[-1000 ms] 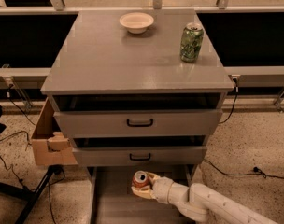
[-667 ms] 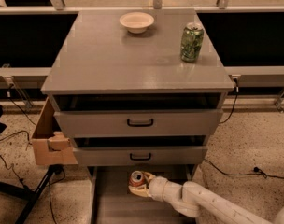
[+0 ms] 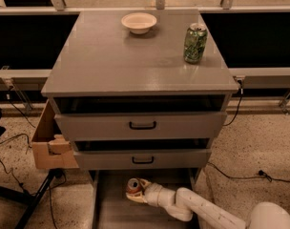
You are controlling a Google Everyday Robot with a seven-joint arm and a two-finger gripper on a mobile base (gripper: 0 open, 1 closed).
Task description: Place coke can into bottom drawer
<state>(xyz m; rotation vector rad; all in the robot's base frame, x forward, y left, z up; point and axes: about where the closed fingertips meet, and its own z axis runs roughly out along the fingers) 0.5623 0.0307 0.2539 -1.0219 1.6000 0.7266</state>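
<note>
The robot's gripper will let go of the coke can on the bottom drawer's grey bottom, toward the back (image 3: 129,193) below the middle drawer's handle.
The coke can (image 3: 133,185), red-orange with a silver top facing the camera, is held inside the bottom drawer (image 3: 111,211), near its back under the middle drawer. My gripper (image 3: 137,192) reaches in from the lower right on a white arm and is shut on the coke can, with cream fingers (image 3: 144,184) around its sides. The drawer is pulled out, a shallow grey tray with thin side walls.
A green can (image 3: 195,43) and a cream bowl (image 3: 139,22) sit on the grey cabinet top (image 3: 111,66). The two upper drawers with black handles (image 3: 142,125) are slightly open. A cardboard box (image 3: 48,142) hangs at the cabinet's left. Cables lie on the floor.
My gripper has moved the coke can a little left and lower down into the bottom drawer. The rest has not moved.
</note>
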